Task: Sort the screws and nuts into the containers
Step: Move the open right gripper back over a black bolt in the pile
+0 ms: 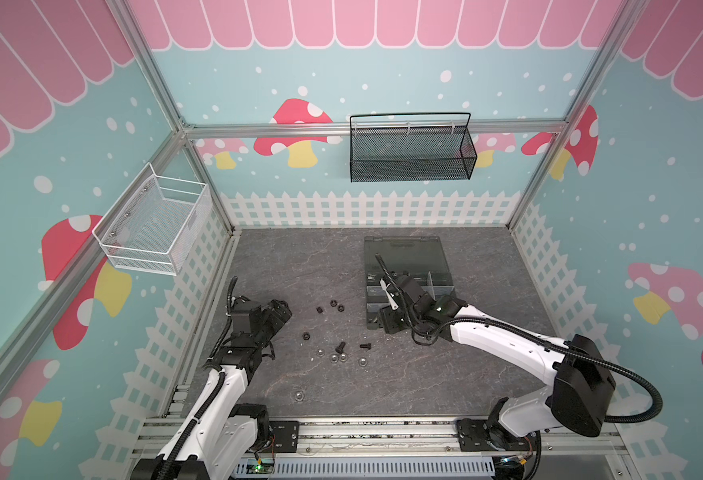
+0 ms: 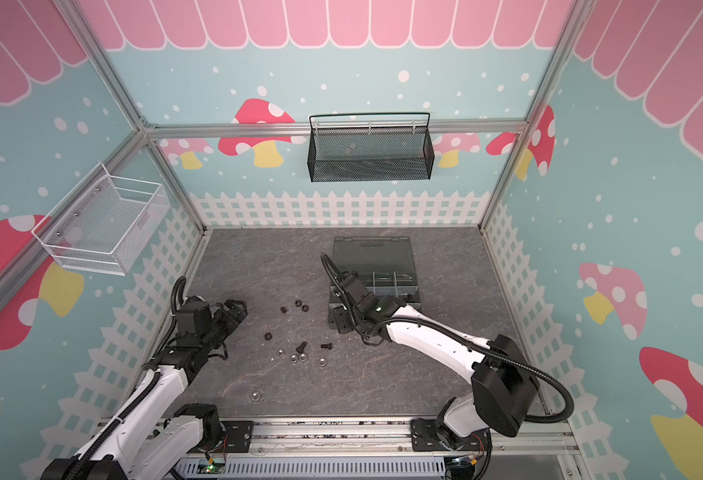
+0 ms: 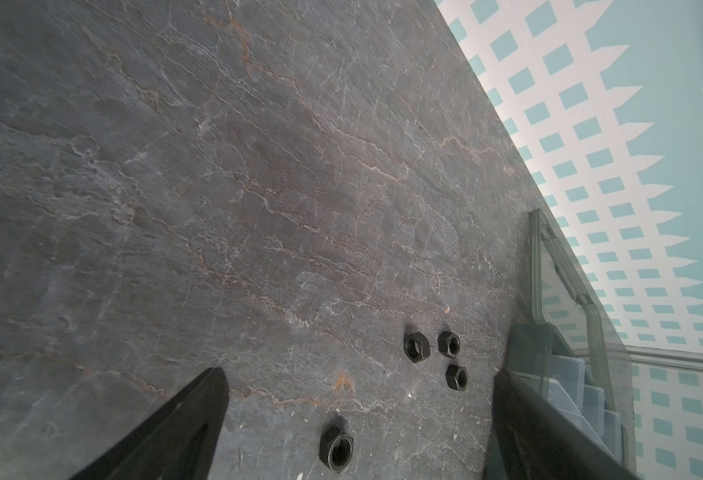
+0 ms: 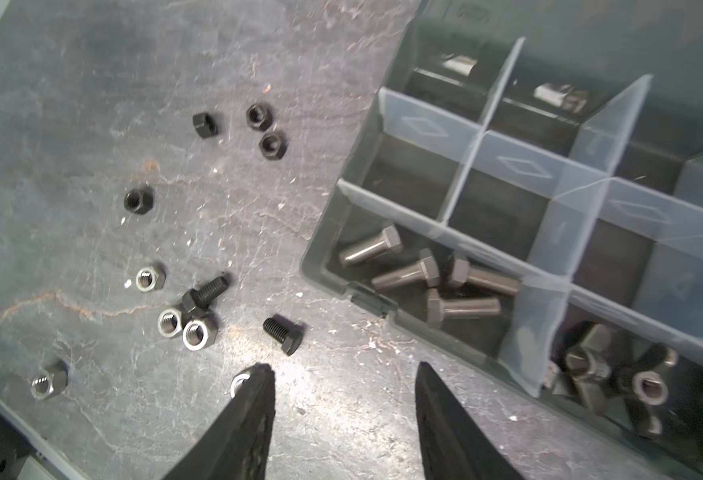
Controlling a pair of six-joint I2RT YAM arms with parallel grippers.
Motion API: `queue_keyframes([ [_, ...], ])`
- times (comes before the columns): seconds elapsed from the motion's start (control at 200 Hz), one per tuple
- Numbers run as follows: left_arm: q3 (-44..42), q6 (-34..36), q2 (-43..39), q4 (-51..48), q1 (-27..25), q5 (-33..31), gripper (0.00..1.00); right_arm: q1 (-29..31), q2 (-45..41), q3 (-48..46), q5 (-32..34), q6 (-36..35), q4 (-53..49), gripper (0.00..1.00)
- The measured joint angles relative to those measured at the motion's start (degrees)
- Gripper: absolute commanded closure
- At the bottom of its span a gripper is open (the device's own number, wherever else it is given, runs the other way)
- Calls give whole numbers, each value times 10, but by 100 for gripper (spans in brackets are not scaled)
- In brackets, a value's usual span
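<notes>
The head [image 1: 368, 346] [image 4: 291, 344] of the loose black screw nearest the organizer box is the next place my right gripper will go to and close on.
The dark grey organizer box [image 1: 403, 254] lies open at the table's back right, its containers split by clear dividers [image 4: 470, 154]. One compartment holds several silver screws [image 4: 464, 307]. Loose on the slate lie black screws [image 1: 340, 346] [image 4: 283, 332], black nuts [image 1: 333, 303] [image 3: 336, 449] and silver nuts [image 1: 343, 357] [image 4: 197, 332]. My right gripper [image 1: 388, 322] [image 4: 344, 365] hovers open beside the box's near left corner with only bare table between its fingers. One finger half covers a silver nut [image 4: 237, 382]. My left gripper [image 1: 280, 311] [image 3: 358, 372] stands wide open left of the black nuts, holding nothing.
A white wire basket [image 1: 154, 226] hangs on the left wall and a black mesh basket [image 1: 412, 149] on the back wall. One silver nut [image 1: 298, 395] lies alone near the front edge. The aluminium rail [image 1: 383, 432] runs along the front.
</notes>
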Motion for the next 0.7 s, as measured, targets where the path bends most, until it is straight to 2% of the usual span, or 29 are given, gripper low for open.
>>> queue_keyframes([
  [0.28, 0, -1, 7, 6, 0, 5, 0, 45, 83, 33, -27, -7, 0, 44],
  [0.695, 0, -1, 10, 10, 0, 5, 0, 48, 156, 71, -31, -22, -18, 44],
])
